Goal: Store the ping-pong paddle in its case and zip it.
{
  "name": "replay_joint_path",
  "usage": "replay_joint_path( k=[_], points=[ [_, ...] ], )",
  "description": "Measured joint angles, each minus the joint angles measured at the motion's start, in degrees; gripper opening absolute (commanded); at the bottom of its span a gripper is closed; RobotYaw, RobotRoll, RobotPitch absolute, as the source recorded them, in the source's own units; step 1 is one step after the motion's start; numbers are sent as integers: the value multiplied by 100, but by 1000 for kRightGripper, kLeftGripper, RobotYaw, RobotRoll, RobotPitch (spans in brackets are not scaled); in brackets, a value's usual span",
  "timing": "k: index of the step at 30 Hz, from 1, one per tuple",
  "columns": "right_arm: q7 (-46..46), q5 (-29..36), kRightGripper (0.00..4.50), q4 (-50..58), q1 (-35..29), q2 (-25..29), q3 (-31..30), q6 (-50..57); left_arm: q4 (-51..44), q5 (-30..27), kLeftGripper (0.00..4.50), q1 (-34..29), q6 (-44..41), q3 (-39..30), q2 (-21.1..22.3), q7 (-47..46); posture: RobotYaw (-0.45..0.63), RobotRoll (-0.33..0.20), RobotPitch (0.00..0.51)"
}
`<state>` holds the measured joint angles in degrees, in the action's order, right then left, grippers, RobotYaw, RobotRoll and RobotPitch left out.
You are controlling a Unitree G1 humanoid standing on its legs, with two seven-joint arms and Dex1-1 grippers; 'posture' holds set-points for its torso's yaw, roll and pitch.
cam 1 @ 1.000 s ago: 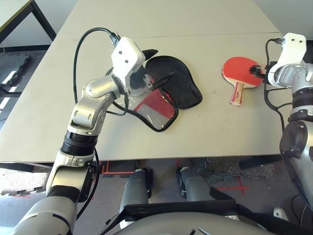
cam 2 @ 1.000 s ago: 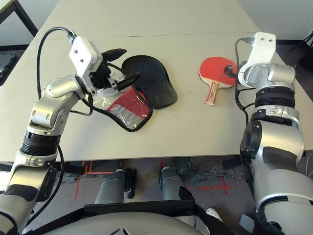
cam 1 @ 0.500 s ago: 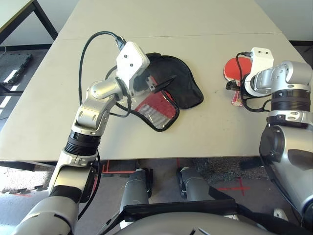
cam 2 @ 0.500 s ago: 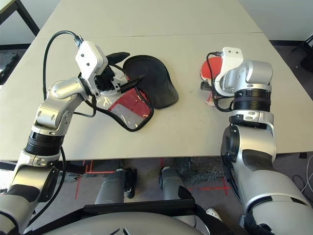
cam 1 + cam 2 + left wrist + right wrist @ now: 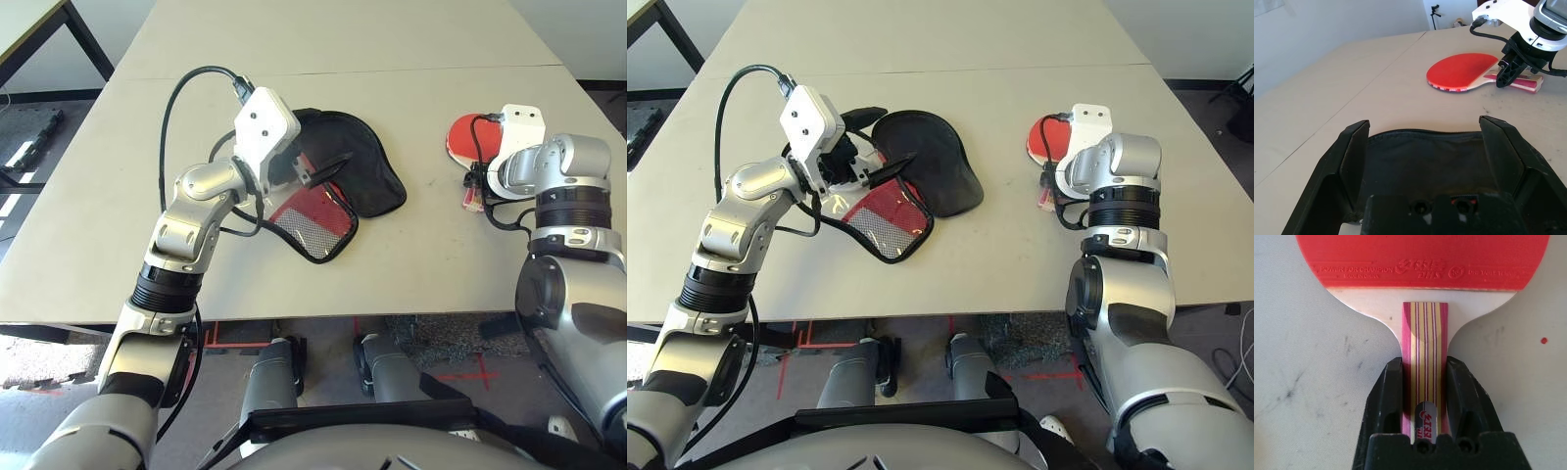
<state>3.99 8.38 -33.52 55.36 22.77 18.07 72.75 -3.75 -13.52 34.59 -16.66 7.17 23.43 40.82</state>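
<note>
The ping-pong paddle will go down on the black lining of the open case (image 5: 351, 150), where I should set it with my right gripper.
The ping-pong paddle (image 5: 466, 137) lies flat on the table at the right, red face up, striped wooden handle (image 5: 1424, 342) pointing toward me. My right gripper (image 5: 1424, 363) is shut on that handle, one black finger pressed against each side. The case (image 5: 364, 168) lies open at the table's middle left, its black lining facing up and its red mesh-pocket half (image 5: 315, 221) folded toward me. My left gripper (image 5: 1425, 125) hovers over the case's left edge, open wide, with the black lining (image 5: 1425, 161) seen between its fingers.
The grey table (image 5: 421, 264) has bare room between the case and the paddle and along its front edge. A seam (image 5: 392, 70) crosses it behind both objects. The left arm's black cable (image 5: 181, 93) loops above the wrist.
My right arm swung from the paddle's blade round to its handle, and the gripper closed on it. The left arm and the case have stayed put.
</note>
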Motion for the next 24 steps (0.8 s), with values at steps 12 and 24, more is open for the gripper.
replay_joint_path(
  k=[12, 24],
  points=[
    [-757, -346, 1048, 1446, -542, 74, -1507, -894, 13, 27, 4500, -2, 81, 17, -10, 9, -68, 0, 160],
    [-1624, 17, 1048, 2781, -541, -630, -2200, -365, 10, 56, 4500, -144, 103, 36, 12, 21, -37, 0, 160]
  ],
)
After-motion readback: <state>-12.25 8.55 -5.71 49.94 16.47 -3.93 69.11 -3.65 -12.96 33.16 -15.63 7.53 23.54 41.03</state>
